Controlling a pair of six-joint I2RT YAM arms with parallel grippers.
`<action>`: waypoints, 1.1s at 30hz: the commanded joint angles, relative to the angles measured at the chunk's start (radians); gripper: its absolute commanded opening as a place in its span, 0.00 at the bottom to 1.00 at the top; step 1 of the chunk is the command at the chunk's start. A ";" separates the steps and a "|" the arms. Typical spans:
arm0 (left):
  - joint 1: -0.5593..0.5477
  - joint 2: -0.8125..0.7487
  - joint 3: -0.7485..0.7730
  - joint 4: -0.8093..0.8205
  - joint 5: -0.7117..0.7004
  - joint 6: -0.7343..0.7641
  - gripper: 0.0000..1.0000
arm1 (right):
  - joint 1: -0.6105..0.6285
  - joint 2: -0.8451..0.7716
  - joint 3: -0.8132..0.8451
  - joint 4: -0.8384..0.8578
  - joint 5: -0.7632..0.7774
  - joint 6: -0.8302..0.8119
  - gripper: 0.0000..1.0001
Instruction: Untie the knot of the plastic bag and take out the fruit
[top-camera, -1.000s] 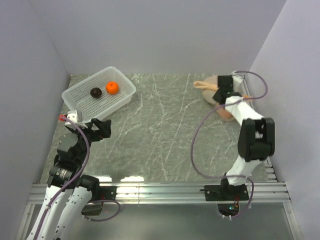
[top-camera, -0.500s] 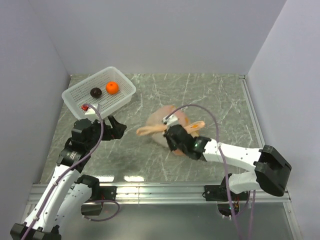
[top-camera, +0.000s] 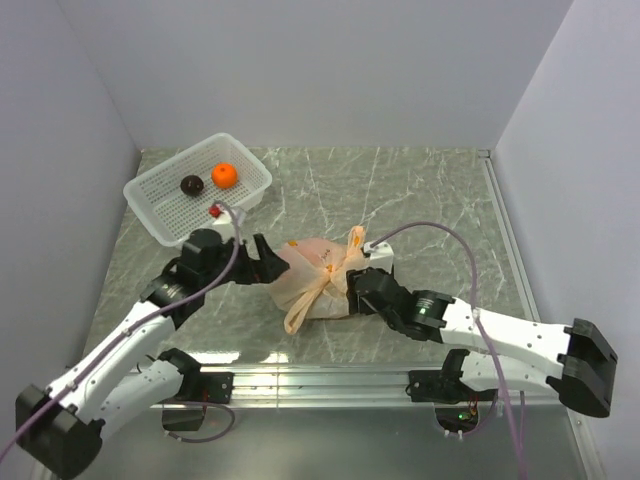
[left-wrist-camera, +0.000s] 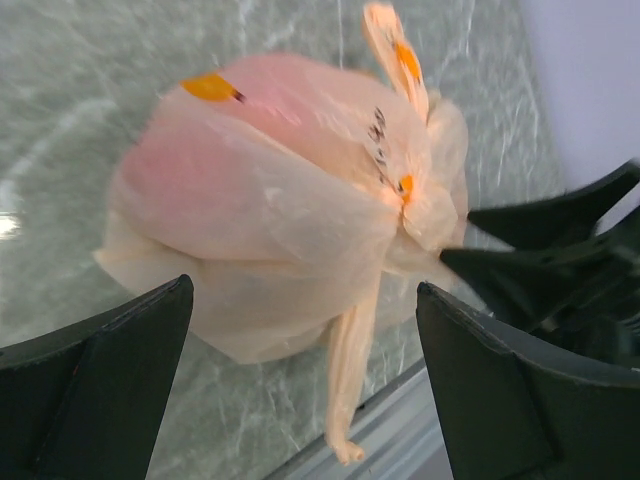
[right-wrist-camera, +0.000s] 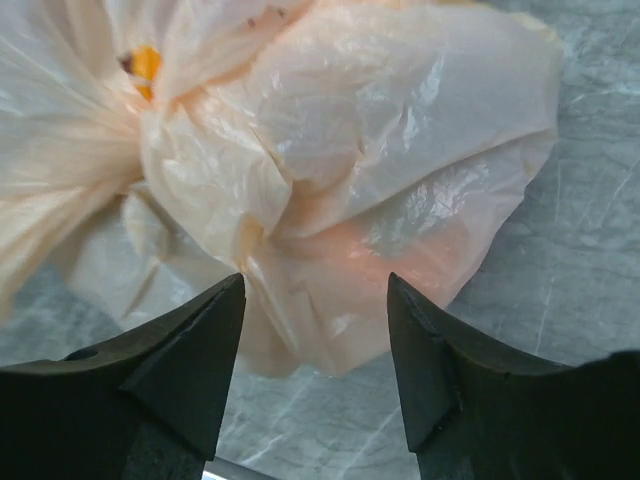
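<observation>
My right gripper will pinch the loose plastic (right-wrist-camera: 300, 325) next to the knot and pull against my left gripper, because the knot holds the bag's opening tight.
The peach plastic bag (top-camera: 312, 278) lies on the marble table near the front middle, its knot (top-camera: 340, 268) tied, one ear pointing up and one long ear trailing toward the front rail. My left gripper (top-camera: 268, 262) is open just left of the bag, which fills the space ahead of its jaws (left-wrist-camera: 280, 210). My right gripper (top-camera: 358, 285) is open on the bag's right. The bag's lower edge (right-wrist-camera: 350, 170) sits between its tips, unpinched, and the knot (right-wrist-camera: 150, 130) is up to the left. The fruit shows only as blurred pink and orange patches through the plastic.
A white mesh basket (top-camera: 160, 200) stands at the back left with an orange tangerine (top-camera: 224, 175) and a dark brown fruit (top-camera: 191, 185) inside. A metal rail (top-camera: 320, 378) runs along the near edge. Grey walls close in on the left, back and right.
My right arm carried the bag from the far right corner to the front middle, set it down and opened its jaws. My left arm reached in toward the bag's left side.
</observation>
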 joint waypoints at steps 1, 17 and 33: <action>-0.125 0.074 0.081 0.067 -0.110 -0.034 0.99 | -0.001 -0.081 0.005 0.063 0.052 0.009 0.67; -0.455 0.515 0.297 -0.065 -0.544 0.031 0.90 | -0.071 0.060 -0.018 0.272 -0.050 -0.081 0.63; -0.478 0.489 0.256 -0.031 -0.639 0.006 0.01 | -0.120 -0.009 -0.118 0.275 -0.025 -0.010 0.00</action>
